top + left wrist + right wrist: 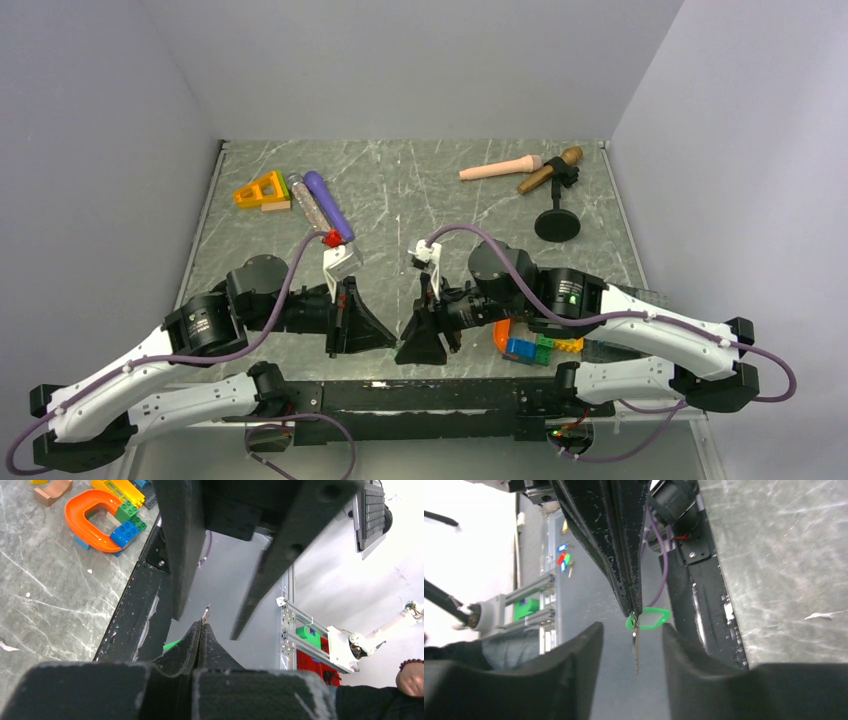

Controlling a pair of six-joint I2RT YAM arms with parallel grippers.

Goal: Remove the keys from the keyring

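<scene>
I will take the hanging blade (636, 649) with my right gripper first, since my left gripper's closed tip covers the keyring, and only then will my left gripper open and uncover it.
My left gripper (385, 335) is shut, its fingers (624, 555) pressed flat together over the table's front edge. At its tip (201, 626) it pinches the keyring, of which only a small metal bit (205, 613) shows. In the right wrist view a bright green-framed key (650, 618) tag shows by that tip. A thin metal blade (636, 650) hangs below it. My right gripper (630, 628) is open, its two fingers (182, 555) on either side of the hanging blade, not touching it. It meets the left gripper tip to tip in the top view (414, 335). The teal key is hidden.
A pile of coloured bricks with an orange arch (525, 345) lies beside the right arm, also in the left wrist view (95, 515). At the back are a microphone on a stand (555, 190), a beige handle (500, 168), a purple tube (328, 205) and a yellow triangle (262, 190). The black front rail (420, 395) runs below the grippers.
</scene>
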